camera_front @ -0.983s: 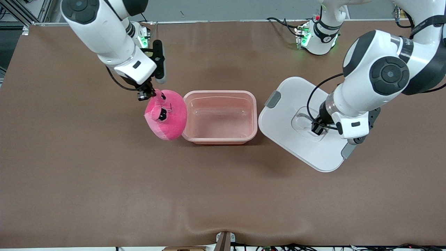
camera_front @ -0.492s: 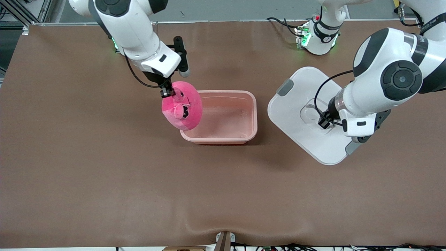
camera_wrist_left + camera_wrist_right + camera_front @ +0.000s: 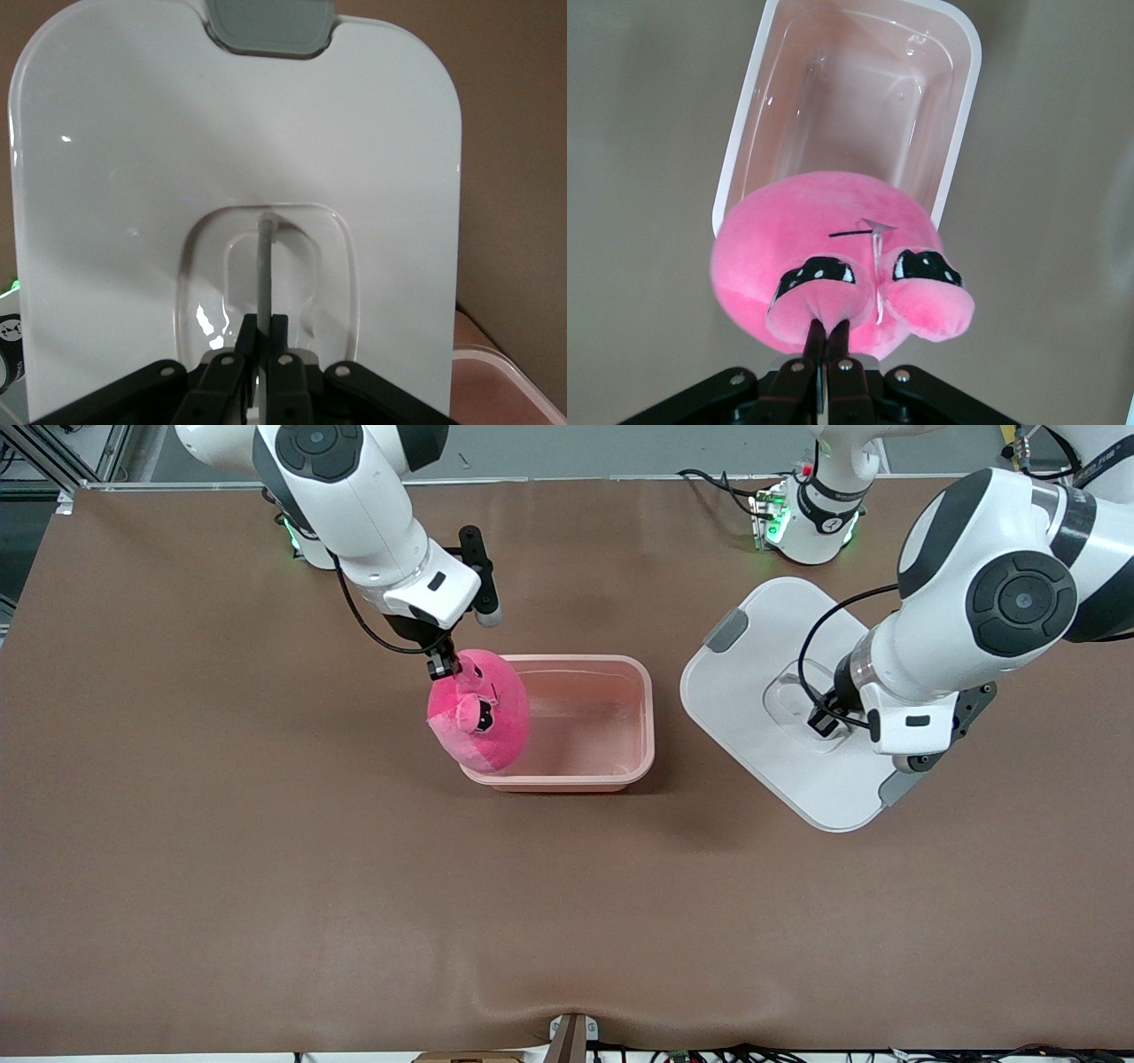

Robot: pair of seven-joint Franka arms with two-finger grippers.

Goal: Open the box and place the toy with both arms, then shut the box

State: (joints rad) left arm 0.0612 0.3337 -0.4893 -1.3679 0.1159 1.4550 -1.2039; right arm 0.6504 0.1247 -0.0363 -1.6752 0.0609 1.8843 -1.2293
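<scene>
I should drop the hot-pink toy from my right gripper onto the middle of the pale-pink box's bottom [image 3: 842, 144]. The toy now dangles above the box's rim.
The pale-pink box [image 3: 640, 717] stands open and empty in the middle of the table. The hot-pink toy [image 3: 483, 713] hangs from my right gripper [image 3: 443, 666], which is shut on a fold of its plush, over the box's end toward the right arm. In the right wrist view the toy [image 3: 833, 239] dangles above the box's rim [image 3: 957, 133] from that gripper [image 3: 830, 329]. The box's white lid [image 3: 753, 691] is held tilted above the table beside the box. My left gripper [image 3: 824, 722] is shut on the thin rib of its clear handle [image 3: 264, 257], as the left wrist view of the left gripper [image 3: 263, 323] shows.
Grey clips [image 3: 726, 631] sit at both ends of the lid. A corner of the box [image 3: 505, 372] shows under the lid in the left wrist view. Brown table [image 3: 266, 868] spreads wide nearer the front camera.
My right gripper carried the toy from beside the box to over its end. My left gripper shifted the lid a little toward the arms' bases.
</scene>
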